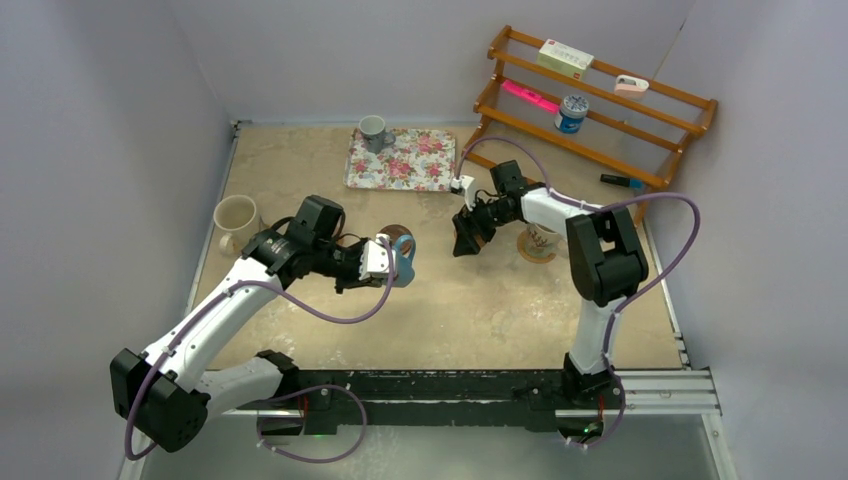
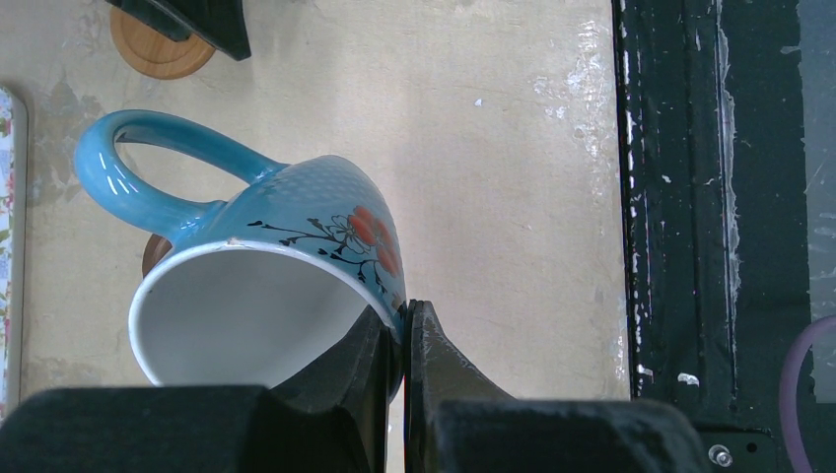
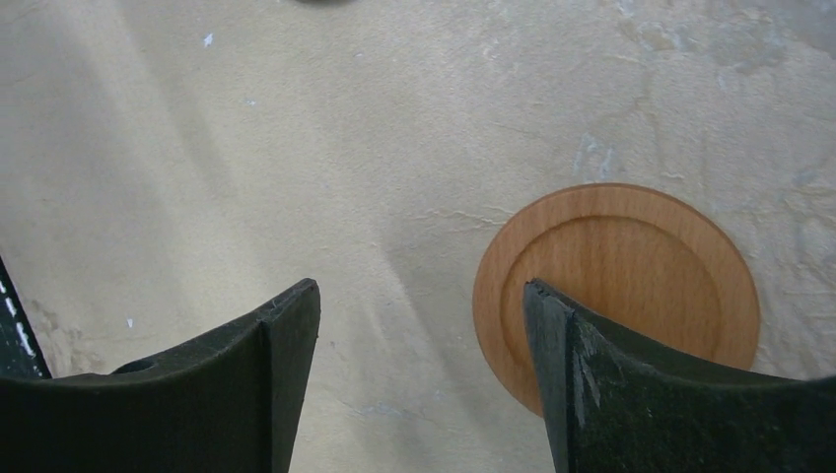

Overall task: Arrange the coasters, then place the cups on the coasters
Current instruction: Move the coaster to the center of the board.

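Note:
The robot's left gripper should set the light blue cup, now hanging tilted by the dark brown coaster, down on the bare table [image 1: 419,295] [image 2: 383,182] in front of the dark brown coaster.
My left gripper [image 2: 404,313] is shut on the rim of a light blue cup [image 2: 286,241] with a red flower print, one finger inside and one outside. The cup [image 1: 404,262] hangs tilted, its handle pointing away from me. A dark brown coaster [image 1: 398,235] lies just beyond it and peeks out below the handle [image 2: 151,254]. My right gripper [image 3: 422,296] is open and holds nothing, low over the table, with an orange-tan coaster [image 3: 631,266] lying flat by its right finger. A cream printed cup [image 1: 541,238] stands on a coaster [image 1: 534,254] to the right of the right gripper [image 1: 466,240].
A plain cream cup [image 1: 235,217] stands at the left edge. A small grey-blue cup [image 1: 373,130] sits at the corner of the floral tray [image 1: 410,165] at the back. A wooden shelf [image 1: 640,160] with a blue-and-white tin [image 1: 571,113] fills the back right corner.

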### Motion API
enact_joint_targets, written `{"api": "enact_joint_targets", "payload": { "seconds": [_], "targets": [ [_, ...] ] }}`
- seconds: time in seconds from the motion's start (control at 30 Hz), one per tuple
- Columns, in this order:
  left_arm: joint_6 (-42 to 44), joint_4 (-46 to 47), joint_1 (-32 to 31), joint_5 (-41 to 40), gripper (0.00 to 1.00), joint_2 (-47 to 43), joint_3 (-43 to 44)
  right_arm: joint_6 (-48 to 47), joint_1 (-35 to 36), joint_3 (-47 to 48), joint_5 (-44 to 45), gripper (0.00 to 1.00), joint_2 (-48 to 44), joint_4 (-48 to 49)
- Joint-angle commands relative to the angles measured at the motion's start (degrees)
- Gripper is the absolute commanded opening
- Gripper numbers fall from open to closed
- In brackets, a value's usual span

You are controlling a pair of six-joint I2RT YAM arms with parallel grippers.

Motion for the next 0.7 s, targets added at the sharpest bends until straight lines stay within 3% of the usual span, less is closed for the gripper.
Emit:
{"api": "enact_joint_targets", "payload": {
  "seconds": [0.0,0.23,0.67],
  "targets": [
    [2.1,3.0,-0.1,3.7,0.00,-1.4,0.2,-3.0,0.9,1.8,-2.3,0.77,2.2,-5.8],
    [2.2,2.9,-0.1,3.8,0.00,-1.3,0.1,-7.2,1.9,3.1,-3.6,0.76,3.3,-11.7],
    [2.3,2.9,-0.2,4.1,0.00,-1.0,0.1,-8.7,2.2,1.8,-2.7,0.74,0.1,-12.9]
  ]
}}
